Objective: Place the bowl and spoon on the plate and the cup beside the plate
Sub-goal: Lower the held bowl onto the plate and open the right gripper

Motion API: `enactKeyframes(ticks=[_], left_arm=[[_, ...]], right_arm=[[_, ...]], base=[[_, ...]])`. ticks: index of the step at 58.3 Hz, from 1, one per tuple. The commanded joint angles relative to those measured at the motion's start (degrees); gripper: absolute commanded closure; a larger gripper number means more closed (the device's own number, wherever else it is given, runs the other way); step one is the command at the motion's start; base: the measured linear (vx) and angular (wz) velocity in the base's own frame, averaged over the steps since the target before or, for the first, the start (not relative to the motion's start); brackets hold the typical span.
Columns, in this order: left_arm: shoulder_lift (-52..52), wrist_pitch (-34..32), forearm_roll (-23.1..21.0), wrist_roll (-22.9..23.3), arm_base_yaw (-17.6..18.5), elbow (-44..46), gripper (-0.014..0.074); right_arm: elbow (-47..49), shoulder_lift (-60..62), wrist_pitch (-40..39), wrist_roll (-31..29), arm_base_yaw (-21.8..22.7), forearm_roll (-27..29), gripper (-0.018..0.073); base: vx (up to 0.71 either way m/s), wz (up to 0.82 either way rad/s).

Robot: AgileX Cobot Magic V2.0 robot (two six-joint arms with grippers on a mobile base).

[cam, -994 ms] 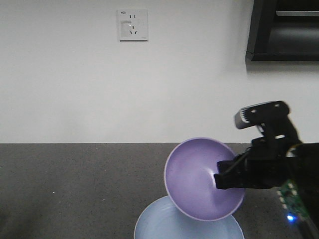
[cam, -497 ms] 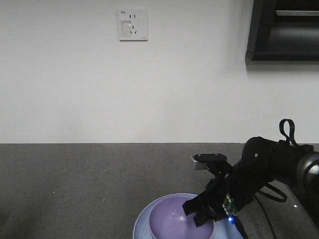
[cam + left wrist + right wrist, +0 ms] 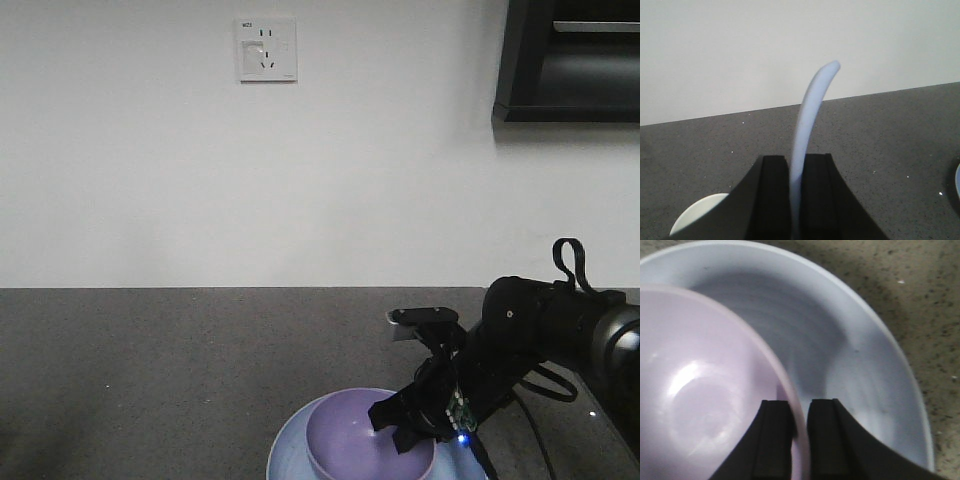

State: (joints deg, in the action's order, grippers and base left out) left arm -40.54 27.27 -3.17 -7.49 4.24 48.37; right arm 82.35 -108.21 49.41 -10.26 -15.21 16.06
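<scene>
Next, I release the pale-blue spoon from my left gripper inside the lavender bowl (image 3: 377, 425), with the spoon's handle leaning on the far rim of the bowl.
The lavender bowl (image 3: 350, 438) sits upright inside the pale-blue plate (image 3: 285, 455) at the near edge of the counter. My right gripper (image 3: 799, 412) is starting to open to let go of the bowl (image 3: 700, 390), with the right side of its rim still between the fingers and the plate (image 3: 865, 355) beneath. In the front view that gripper (image 3: 400, 430) reaches down over the bowl. My left gripper (image 3: 796, 167) is shut on the pale-blue spoon (image 3: 812, 100), which sticks up and curves away. The cream-white mouth of the cup (image 3: 695, 216) shows low on the left, partly hidden by a finger.
A dark speckled counter (image 3: 150, 360) runs back to a white wall with a socket (image 3: 266, 49). A dark cabinet (image 3: 570, 60) hangs at the upper right. A sliver of the plate's edge (image 3: 957, 185) shows at the far right of the left wrist view.
The right arm has come down with the bowl. The bowl was held tilted on its side above the plate; it now rests upright in the plate, shifted slightly since half a second ago.
</scene>
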Motion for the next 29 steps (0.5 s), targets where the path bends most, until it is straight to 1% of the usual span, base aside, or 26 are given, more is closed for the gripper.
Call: enactKeyframes(ticks=[1,7,12,18,24,29], left_arm=[[-0.2,-5.0,-0.5,0.1,0.3,1.6,0.0598],[-0.2,-5.1,-0.5,0.1,0.3,1.6,0.0596],[-0.2,-5.5,-0.5,0.1,0.3,1.6,0.0594],[-0.2,-5.8,-0.5,0.1,0.3,1.6,0.0592],[-0.2,-5.8,-0.6,0.1,0.3,1.6,0.0592],[-0.2,-5.8,-0.6,0.1,0.3,1.6,0.0592]], right_arm=[[1.8,2.8,-2.0,-0.2,0.1,-0.4,0.0210],[1.8,3.0,-1.8,0.0,0.1,0.2,0.0115],[1.8,3.9,-2.1,-1.7,0.1,1.0,0.0071],[1.8,6.6,-2.6,-4.1,0.1,0.8,0.0065],[1.8,11.9,-3.0,-3.8,0.8,0.1,0.0069],[1.8,17.5,-3.1,-2.4,2.2,0.2,0.0069]], base=[[0.00,0.00],[0.00,0.00],[0.00,0.00],[0.00,0.00],[0.00,0.00],[0.00,0.00]])
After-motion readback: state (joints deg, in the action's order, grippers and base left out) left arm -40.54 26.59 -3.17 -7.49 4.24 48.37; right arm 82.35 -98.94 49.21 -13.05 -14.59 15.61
